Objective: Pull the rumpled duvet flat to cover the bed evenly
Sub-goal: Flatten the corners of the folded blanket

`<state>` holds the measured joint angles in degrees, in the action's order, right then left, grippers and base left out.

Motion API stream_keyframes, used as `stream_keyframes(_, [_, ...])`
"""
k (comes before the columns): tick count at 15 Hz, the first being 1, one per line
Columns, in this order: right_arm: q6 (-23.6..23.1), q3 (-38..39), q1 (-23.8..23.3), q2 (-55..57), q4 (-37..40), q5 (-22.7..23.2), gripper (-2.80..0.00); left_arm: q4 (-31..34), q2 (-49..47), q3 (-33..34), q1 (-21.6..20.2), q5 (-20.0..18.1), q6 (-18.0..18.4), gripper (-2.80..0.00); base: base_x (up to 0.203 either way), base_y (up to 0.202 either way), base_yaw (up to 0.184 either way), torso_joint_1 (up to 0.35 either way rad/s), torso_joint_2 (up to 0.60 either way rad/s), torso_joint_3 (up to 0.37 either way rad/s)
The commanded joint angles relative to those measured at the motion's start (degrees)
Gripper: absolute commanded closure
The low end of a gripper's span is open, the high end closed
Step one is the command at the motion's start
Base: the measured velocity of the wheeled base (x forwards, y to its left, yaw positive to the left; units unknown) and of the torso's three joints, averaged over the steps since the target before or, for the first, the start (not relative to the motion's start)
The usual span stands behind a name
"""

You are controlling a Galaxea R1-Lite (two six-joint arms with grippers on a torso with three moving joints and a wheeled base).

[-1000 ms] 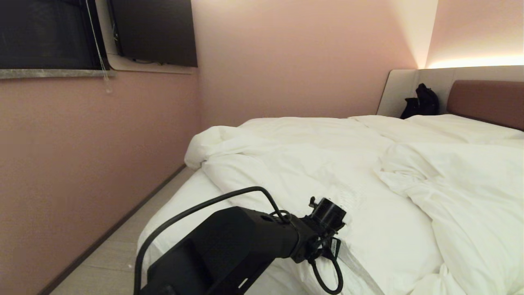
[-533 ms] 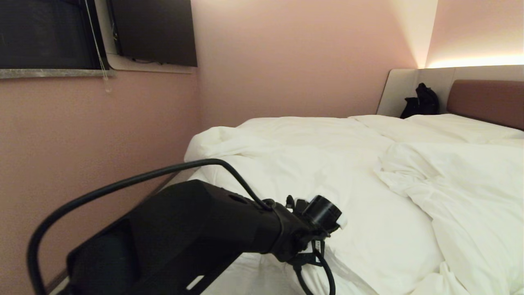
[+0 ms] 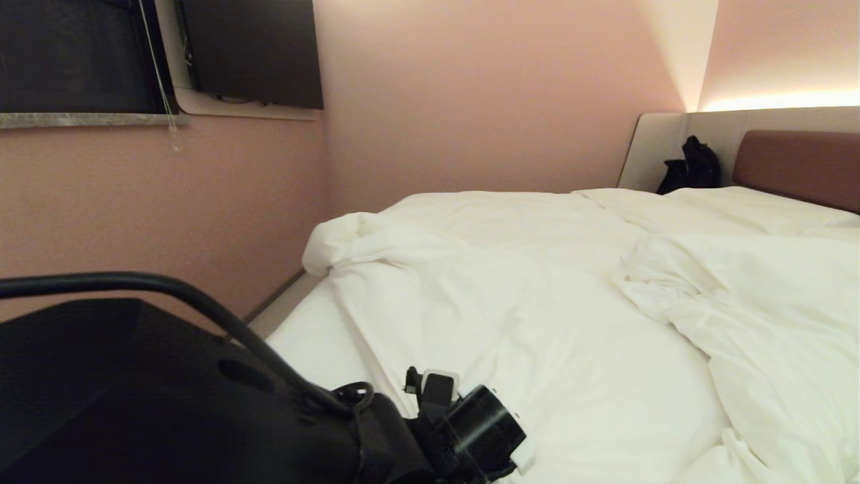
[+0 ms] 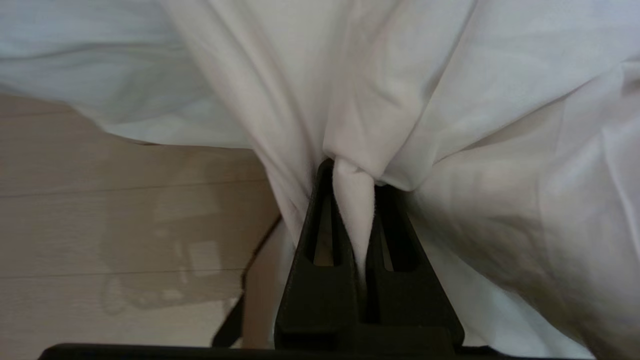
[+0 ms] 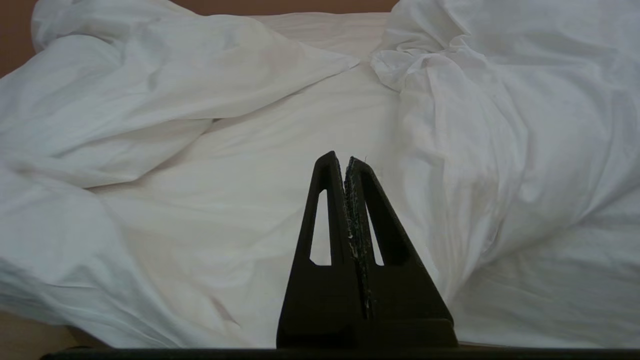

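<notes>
The pinched fold hangs taut past the bed's edge, creases remain farther in; my left gripper should release it and take the creased middle of the duvet (image 3: 520, 339).
The white duvet (image 3: 537, 302) lies creased across the bed (image 3: 799, 165), bunched at its far left corner and along the right side. My left arm (image 3: 201, 403) reaches in low at the near left; its fingers are hidden under the wrist in the head view. The left wrist view shows my left gripper (image 4: 354, 175) shut on a pinched fold of the duvet (image 4: 400, 100), which hangs taut over the bed's edge above the floor. My right gripper (image 5: 345, 160) is shut with nothing in it and hovers over the rumpled duvet (image 5: 250, 175).
A pink wall (image 3: 134, 215) runs close along the bed's left side, leaving a narrow strip of floor (image 3: 279, 309). A bare band of mattress sheet (image 3: 309, 343) shows at the left edge. A black bag (image 3: 692, 168) sits by the headboard corner. Pale wood floor (image 4: 100, 225) lies below the left gripper.
My left arm has drawn back and down toward the near left corner with the duvet fold in its grip. The duvet's near part has been pulled smoother and flatter.
</notes>
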<state>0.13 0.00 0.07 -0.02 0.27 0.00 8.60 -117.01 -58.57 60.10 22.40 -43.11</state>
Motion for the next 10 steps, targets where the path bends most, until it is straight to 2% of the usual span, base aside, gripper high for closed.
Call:
stream_keyframes(1, [0.04, 0.00, 0.01, 0.02, 0.00, 0.07, 0.00, -1.80, 6.05, 7.95, 1.05, 2.87, -0.42, 0.00, 0.000, 0.000, 0.000, 0.000, 0.00, 0.000])
stream_keyframes(3, [-0.05, 0.00, 0.01, 0.02, 0.00, 0.00, 0.00, -5.10, 5.81, 13.01, 1.78, 3.29, -0.47, 0.00, 0.000, 0.000, 0.000, 0.000, 0.00, 0.000])
stream_keyframes(5, [0.04, 0.00, 0.01, 0.02, 0.00, 0.00, 0.00, -5.66, 5.60, 13.09, 1.88, 3.39, -0.48, 0.00, 0.000, 0.000, 0.000, 0.000, 0.00, 0.000])
stream_keyframes(10, [0.04, 0.00, 0.01, 0.02, 0.00, 0.00, 0.00, -11.77, -6.04, 10.67, 2.04, 3.70, -0.31, 0.00, 0.000, 0.000, 0.000, 0.000, 0.00, 0.000])
